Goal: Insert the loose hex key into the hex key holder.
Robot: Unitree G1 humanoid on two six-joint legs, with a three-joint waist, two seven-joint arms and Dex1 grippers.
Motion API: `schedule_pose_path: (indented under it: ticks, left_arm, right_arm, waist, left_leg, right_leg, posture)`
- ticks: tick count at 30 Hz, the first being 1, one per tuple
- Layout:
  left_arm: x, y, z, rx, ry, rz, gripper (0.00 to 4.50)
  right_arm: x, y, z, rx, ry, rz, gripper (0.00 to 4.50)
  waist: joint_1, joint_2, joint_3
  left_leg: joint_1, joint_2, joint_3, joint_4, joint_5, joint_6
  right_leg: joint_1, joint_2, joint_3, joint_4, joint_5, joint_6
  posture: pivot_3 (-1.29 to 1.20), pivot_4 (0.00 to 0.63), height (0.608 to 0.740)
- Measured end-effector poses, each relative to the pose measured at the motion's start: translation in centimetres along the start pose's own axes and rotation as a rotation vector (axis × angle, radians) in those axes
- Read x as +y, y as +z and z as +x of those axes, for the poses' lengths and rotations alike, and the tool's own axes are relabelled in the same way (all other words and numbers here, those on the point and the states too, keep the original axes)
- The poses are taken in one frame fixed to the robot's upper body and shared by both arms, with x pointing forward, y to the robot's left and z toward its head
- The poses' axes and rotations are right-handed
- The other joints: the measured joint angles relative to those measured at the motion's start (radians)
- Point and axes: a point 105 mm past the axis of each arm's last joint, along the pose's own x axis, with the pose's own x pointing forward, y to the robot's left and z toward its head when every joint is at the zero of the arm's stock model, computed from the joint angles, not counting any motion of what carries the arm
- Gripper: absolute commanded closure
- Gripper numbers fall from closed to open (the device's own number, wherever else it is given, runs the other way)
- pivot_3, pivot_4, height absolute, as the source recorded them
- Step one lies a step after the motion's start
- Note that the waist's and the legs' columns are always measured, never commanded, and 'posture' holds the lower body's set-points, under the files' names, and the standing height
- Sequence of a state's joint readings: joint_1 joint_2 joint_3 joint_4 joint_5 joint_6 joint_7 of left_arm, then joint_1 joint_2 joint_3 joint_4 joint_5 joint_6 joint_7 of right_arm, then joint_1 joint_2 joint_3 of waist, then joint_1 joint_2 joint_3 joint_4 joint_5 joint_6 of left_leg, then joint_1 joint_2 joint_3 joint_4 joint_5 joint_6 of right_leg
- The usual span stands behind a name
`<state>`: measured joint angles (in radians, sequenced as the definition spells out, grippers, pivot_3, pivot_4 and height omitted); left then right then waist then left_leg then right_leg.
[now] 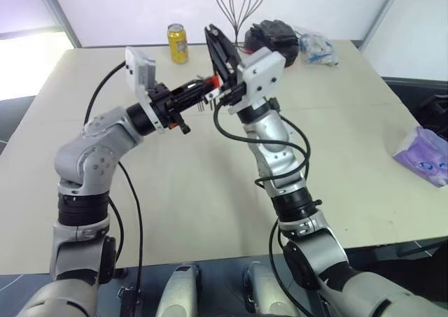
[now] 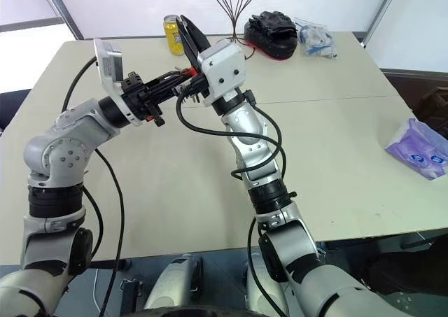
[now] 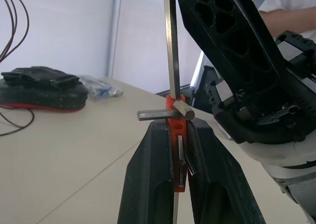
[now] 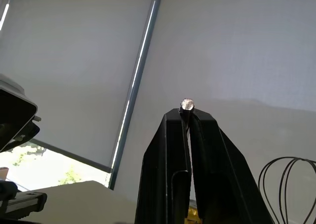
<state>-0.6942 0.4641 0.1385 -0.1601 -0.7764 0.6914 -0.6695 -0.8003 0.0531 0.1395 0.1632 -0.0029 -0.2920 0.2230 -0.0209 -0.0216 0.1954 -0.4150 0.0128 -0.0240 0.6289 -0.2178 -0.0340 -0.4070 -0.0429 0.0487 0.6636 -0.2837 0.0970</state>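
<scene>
My left gripper will let go of the hex key holder on the bare table (image 1: 243, 166) between my arms, just before the seam.
My left gripper (image 3: 175, 127) is shut on the orange-red hex key holder (image 3: 174, 103), held up above the table (image 1: 210, 191). Short grey keys stick out of the holder's sides. The loose hex key (image 3: 170, 51) is a long thin rod rising straight from the holder's top, where its lower end sits at the block. My right gripper (image 4: 186, 112) points upward beside the holder, its fingers pressed on the rod's far end (image 4: 186, 104), which shows between the tips. From the head, the holder (image 1: 212, 84) shows between the two grippers, with the right gripper (image 1: 208, 29) reaching above it.
A yellow can (image 1: 178, 43) stands at the table's far edge. A black and red glove-like bundle (image 1: 273, 33) and a clear plastic bag (image 1: 318, 47) lie at the back right. A purple tissue pack (image 1: 423, 156) sits at the right edge. A person's arm (image 3: 289, 19) shows behind.
</scene>
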Motion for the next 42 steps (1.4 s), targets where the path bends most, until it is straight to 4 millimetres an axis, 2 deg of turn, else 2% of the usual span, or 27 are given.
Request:
schedule_pose_path:
  ticks: [2, 5, 6, 11, 13, 15, 18, 22, 25, 29, 33, 40, 42]
  left_arm:
    - [0.0, 0.2, 0.0, -0.004, 0.000, 0.005, 4.50]
    - [0.0, 0.4, 0.1, -0.007, -0.002, 0.011, 4.50]
    - [0.0, 0.4, 0.1, -0.007, -0.002, 0.011, 4.50]
    - [0.0, 0.4, 0.1, -0.006, -0.001, 0.008, 4.50]
    - [-0.1, 0.2, 0.2, -0.006, -0.008, 0.002, 4.50]
    - [0.0, -0.3, 0.0, 0.009, -0.003, -0.016, 4.50]
    - [0.1, -2.2, -0.4, 0.057, 0.008, -0.070, 4.50]
    - [-1.4, -5.7, 0.2, 0.124, -0.035, -0.178, 4.50]
    - [-2.5, -8.1, 0.9, 0.157, -0.064, -0.275, 4.50]
    - [-3.6, -9.9, 2.4, 0.148, -0.089, -0.387, 4.50]
    - [-4.7, -13.0, 4.0, 0.183, -0.092, -0.546, 4.50]
    - [-4.4, -16.7, 4.5, 0.266, -0.007, -0.642, 4.50]
    - [-3.9, -17.6, 4.1, 0.295, 0.031, -0.651, 3.59]
  right_arm:
    - [0.1, 0.0, 0.0, 0.002, 0.012, -0.006, 2.57]
    - [0.6, -0.1, 0.0, 0.005, 0.038, -0.006, 0.89]
    - [0.7, -0.1, -0.1, 0.007, 0.046, -0.005, 0.49]
    - [0.2, -0.6, -2.1, 0.054, 0.081, -0.034, 0.49]
    - [-0.7, -0.4, -3.7, 0.088, 0.094, -0.072, 0.49]
    - [-2.8, -0.6, -6.3, 0.171, 0.087, -0.130, 0.49]
    - [-5.6, -0.5, -9.2, 0.287, 0.079, -0.189, 0.49]
    - [-7.8, 0.8, -12.3, 0.418, 0.144, -0.270, 0.49]
    - [-9.5, 1.2, -13.8, 0.498, 0.150, -0.308, 0.49]
    - [-10.1, 1.7, -14.6, 0.526, 0.149, -0.325, 0.49]
    - [-10.1, 1.9, -15.0, 0.534, 0.143, -0.338, 0.49]
    - [-9.7, 2.2, -15.1, 0.537, 0.141, -0.368, 0.49]
    - [-9.5, 2.1, -15.2, 0.540, 0.148, -0.373, 0.44]
  waist:
    - [0.000, 0.000, 0.000]
    - [0.000, 0.000, 0.000]
    - [0.000, 0.000, 0.000]
    - [0.003, 0.000, 0.000]
    - [0.008, 0.000, 0.000]
    - [0.010, 0.000, 0.000]
    - [0.005, 0.000, 0.000]
    - [0.007, 0.000, 0.000]
    - [0.007, 0.000, 0.000]
    - [0.007, 0.000, 0.000]
    - [0.009, 0.000, 0.000]
    - [0.008, 0.000, 0.000]
    - [0.008, 0.000, 0.000]
  left_leg:
    - [0.000, 0.000, 0.000, 0.000, 0.000, 0.000]
    - [0.000, 0.000, 0.000, 0.000, 0.000, 0.000]
    - [0.000, 0.000, 0.000, 0.000, 0.000, 0.000]
    - [-0.001, 0.000, 0.000, 0.000, 0.000, 0.000]
    - [-0.001, -0.001, -0.001, 0.000, 0.000, 0.000]
    - [-0.003, -0.001, -0.002, 0.001, 0.000, 0.000]
    - [-0.003, -0.001, -0.001, 0.001, 0.000, 0.000]
    - [-0.002, -0.001, -0.001, 0.000, 0.000, 0.000]
    - [-0.003, -0.002, -0.001, 0.001, 0.000, 0.000]
    - [-0.002, -0.002, 0.000, 0.002, 0.000, 0.000]
    - [-0.003, -0.004, 0.000, 0.002, 0.000, 0.000]
    - [-0.003, -0.004, 0.000, 0.002, 0.000, 0.000]
    - [-0.003, -0.004, 0.000, 0.002, 0.000, 0.000]
  right_leg:
    - [0.000, 0.000, 0.000, 0.000, 0.000, 0.000]
    - [0.000, 0.000, 0.000, 0.000, 0.000, 0.000]
    - [0.000, 0.000, 0.000, 0.000, 0.000, 0.000]
    - [0.000, -0.001, 0.000, 0.000, 0.000, 0.000]
    - [0.000, -0.001, 0.000, -0.001, 0.000, 0.000]
    - [0.001, -0.001, -0.001, -0.003, 0.000, 0.000]
    - [0.000, -0.001, -0.001, -0.003, 0.000, 0.000]
    - [0.001, 0.000, -0.001, -0.003, 0.000, 0.000]
    - [0.001, 0.001, -0.001, -0.003, 0.000, 0.000]
    - [0.002, 0.001, -0.001, -0.003, 0.000, 0.000]
    - [0.002, 0.001, -0.001, -0.003, 0.000, 0.000]
    - [0.002, 0.001, -0.001, -0.003, 0.000, 0.000]
    - [0.002, 0.001, -0.001, -0.003, 0.000, 0.000]
  posture:
    - [0.00, 0.150, 0.740]
    - [0.00, 0.150, 0.740]
    - [0.00, 0.150, 0.740]
    - [0.00, 0.150, 0.740]
    - [0.00, 0.150, 0.740]
    - [0.00, 0.150, 0.740]
    - [0.00, 0.150, 0.740]
    - [0.00, 0.150, 0.740]
    - [0.00, 0.150, 0.740]
    - [0.00, 0.150, 0.740]
    - [0.00, 0.150, 0.740]
    - [0.00, 0.150, 0.740]
    - [0.00, 0.150, 0.740]
